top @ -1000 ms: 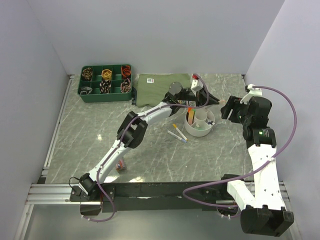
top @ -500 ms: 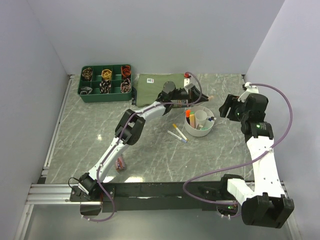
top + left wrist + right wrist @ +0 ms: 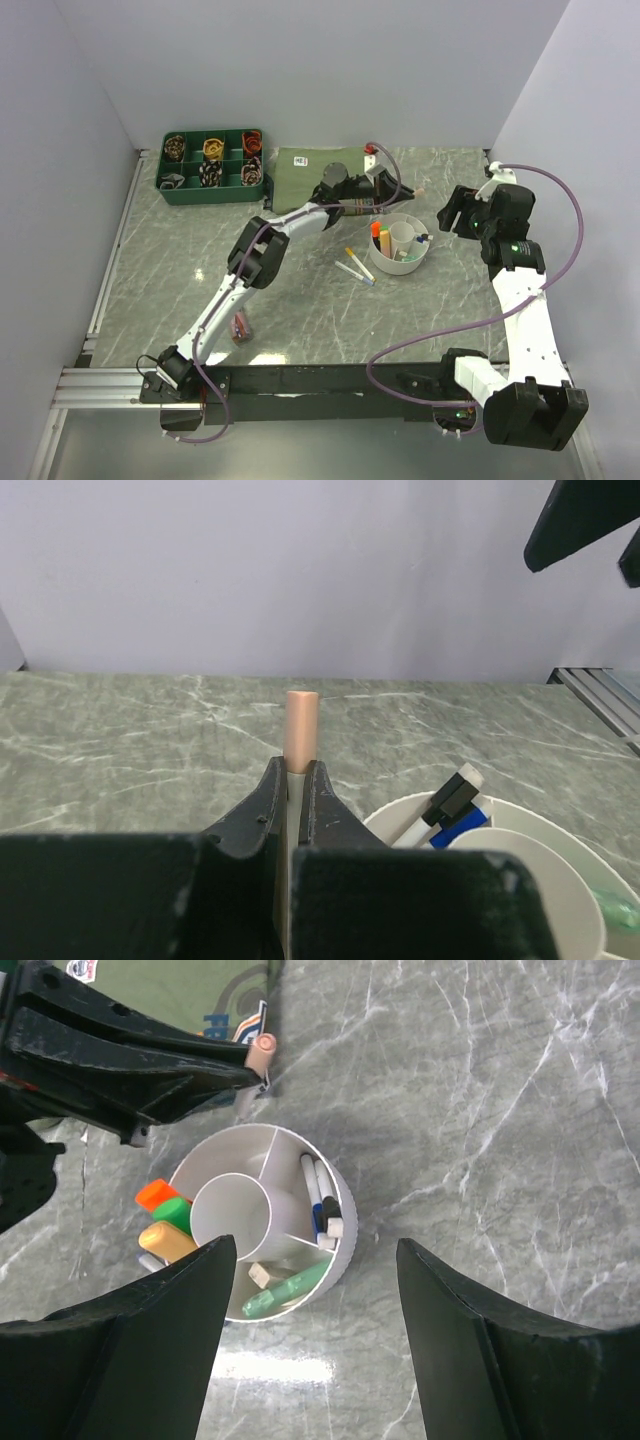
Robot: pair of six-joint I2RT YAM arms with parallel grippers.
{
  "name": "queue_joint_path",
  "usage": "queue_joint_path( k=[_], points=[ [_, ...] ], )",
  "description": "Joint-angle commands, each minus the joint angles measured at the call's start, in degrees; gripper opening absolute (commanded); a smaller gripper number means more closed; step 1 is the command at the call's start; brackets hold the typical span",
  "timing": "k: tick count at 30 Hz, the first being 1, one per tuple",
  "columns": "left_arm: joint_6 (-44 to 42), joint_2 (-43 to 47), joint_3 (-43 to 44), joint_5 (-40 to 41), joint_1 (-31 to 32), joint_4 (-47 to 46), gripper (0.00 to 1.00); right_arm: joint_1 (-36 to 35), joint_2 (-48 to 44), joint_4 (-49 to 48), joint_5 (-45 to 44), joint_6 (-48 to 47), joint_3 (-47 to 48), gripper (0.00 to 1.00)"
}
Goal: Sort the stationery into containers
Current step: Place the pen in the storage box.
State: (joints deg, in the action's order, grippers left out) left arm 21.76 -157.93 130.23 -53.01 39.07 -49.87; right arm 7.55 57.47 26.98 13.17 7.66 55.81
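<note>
I should use my left gripper to set the slim pale pen down between the organiser's back rim and its white cup (image 3: 396, 220).
My left gripper (image 3: 296, 772) is shut on a slim pale pen with a pinkish cap (image 3: 300, 728), which sticks out forward just behind the white round organiser (image 3: 425, 250). From above, that pen (image 3: 415, 190) points right over the marble. The organiser (image 3: 346, 1222) holds orange, green and yellow highlighters (image 3: 160, 1212), white, blue and black pens (image 3: 320, 1200) and a green pen (image 3: 290, 1288). My right gripper (image 3: 312, 1260) hangs open to the right of the organiser, holding nothing. Two pens (image 3: 355, 266) lie on the table left of the organiser. A short pink-capped tube (image 3: 240, 328) lies beside the left arm.
A dark green compartment tray (image 3: 212, 180) with small items stands at the back left. A folded olive cloth (image 3: 300, 172) lies next to it, under the left forearm. Grey walls close in the table on three sides.
The left gripper has drawn back to the left with the pen, off the organiser's far rim. The right gripper has shifted slightly towards the back.
</note>
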Motion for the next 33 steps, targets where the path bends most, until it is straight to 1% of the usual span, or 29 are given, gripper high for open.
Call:
queue_joint_path(
  k=[1,2,5,10,17,24,33],
  points=[
    [1.62,10.61,-4.45,0.37,-1.98,-5.67,0.01,0.45,-1.13,-3.25,0.45,0.43,-0.18,0.73],
    [1.53,12.71,-7.6,0.19,-1.98,-6.38,0.01,0.45,-1.31,-3.25,0.45,0.51,-0.18,0.73],
    [2.58,15.27,-11.04,-0.33,-1.98,-8.57,0.01,0.53,-1.66,-3.34,0.45,0.43,-0.53,0.73],
    [9.6,16.68,-14.48,-1.65,-1.45,-13.84,0.01,0.71,-2.36,-2.73,0.45,0.16,-1.06,0.73],
    [14.45,16.69,-18.43,-3.06,0.57,-16.84,0.01,0.89,-2.98,-2.46,0.28,-0.37,-1.32,0.73],
    [15.07,13.97,-18.18,-3.06,1.54,-16.84,0.01,1.06,-3.6,-1.23,0.01,-1.16,-1.67,0.73],
    [13.14,9.04,-14.22,-1.92,1.1,-13.77,0.01,1.24,-3.42,-1.49,0.28,-1.16,-2.9,0.73]
  ],
)
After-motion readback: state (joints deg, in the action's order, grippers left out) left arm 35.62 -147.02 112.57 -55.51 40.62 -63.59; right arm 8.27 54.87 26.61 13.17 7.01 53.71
